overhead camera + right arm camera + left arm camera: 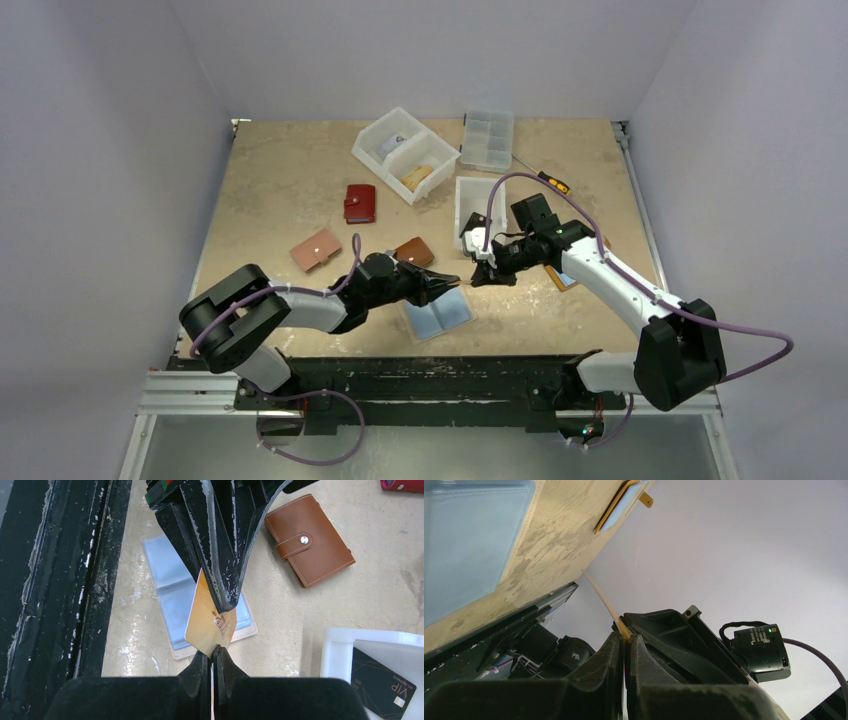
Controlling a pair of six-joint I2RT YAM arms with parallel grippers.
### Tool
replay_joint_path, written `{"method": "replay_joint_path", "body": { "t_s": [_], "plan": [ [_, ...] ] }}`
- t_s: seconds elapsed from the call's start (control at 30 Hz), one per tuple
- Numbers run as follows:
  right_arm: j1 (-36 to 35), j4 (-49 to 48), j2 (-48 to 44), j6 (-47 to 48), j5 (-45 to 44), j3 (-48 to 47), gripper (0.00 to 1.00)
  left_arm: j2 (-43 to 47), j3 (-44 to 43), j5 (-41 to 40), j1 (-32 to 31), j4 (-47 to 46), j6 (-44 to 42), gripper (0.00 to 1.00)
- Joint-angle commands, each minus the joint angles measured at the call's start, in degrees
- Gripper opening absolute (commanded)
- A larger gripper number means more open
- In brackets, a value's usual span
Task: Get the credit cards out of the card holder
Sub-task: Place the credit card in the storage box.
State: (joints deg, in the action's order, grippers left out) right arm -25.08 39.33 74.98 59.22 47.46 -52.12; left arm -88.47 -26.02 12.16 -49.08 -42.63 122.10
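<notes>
Next, my left gripper releases the gold credit card, now hanging above the open light-blue card holder, onto the gold cards in the divided white bin (416,175).
A gold credit card (207,615) hangs in the air between my two grippers, above the open light-blue card holder (170,595). My left gripper (626,641) is shut on one end of the card, which shows edge-on (601,596) in the left wrist view. My right gripper (213,652) is shut on the card's opposite corner. In the top view the grippers meet tip to tip, left gripper (450,283) and right gripper (480,278), over the open holder (438,315). A black VIP card (382,680) lies in a white bin (340,647).
A closed brown holder (414,250), a pink holder (315,250) and a red holder (360,203) lie on the table. Another holder (560,277) lies under the right arm. White bins (405,153) and a clear organiser box (487,138) stand at the back, with a screwdriver (545,180) beside them.
</notes>
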Motion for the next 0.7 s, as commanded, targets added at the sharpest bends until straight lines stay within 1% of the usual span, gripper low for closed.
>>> {"method": "replay_joint_path", "body": {
  "t_s": [0.0, 0.13, 0.27, 0.33, 0.4, 0.57, 0.67],
  "plan": [
    [-0.50, 0.15, -0.17, -1.33, 1.59, -1.14, 0.05, -0.55, -0.63, 1.90, -0.41, -7.58, -0.80, 0.00],
    [-0.50, -0.04, -0.14, -1.86, 1.58, -1.23, 0.16, -0.58, -0.61, 1.86, -0.59, -7.73, -0.77, 0.00],
    [-0.50, -0.30, -0.09, -2.72, 1.91, -1.32, 0.34, -0.32, -0.57, 1.81, -0.58, -7.81, -1.20, 0.00],
    [-0.36, -0.75, -0.01, -3.59, 2.24, -1.40, 0.45, -0.22, -0.45, 1.74, -0.62, -7.79, -1.27, 0.00],
    [-0.09, -0.99, 0.07, -4.33, 3.22, -1.71, 0.52, -0.13, -0.27, 1.74, -0.58, -7.75, -1.42, 0.00],
    [1.24, -0.14, 0.42, -5.43, 6.25, -2.99, 0.64, 0.13, -0.03, 1.93, -0.58, -7.53, -2.38, 0.00],
    [1.99, 2.38, 0.43, -4.08, 8.48, -3.77, 0.70, 0.35, -0.22, 1.90, -0.54, -6.38, -5.46, 0.00]
  ]
}}
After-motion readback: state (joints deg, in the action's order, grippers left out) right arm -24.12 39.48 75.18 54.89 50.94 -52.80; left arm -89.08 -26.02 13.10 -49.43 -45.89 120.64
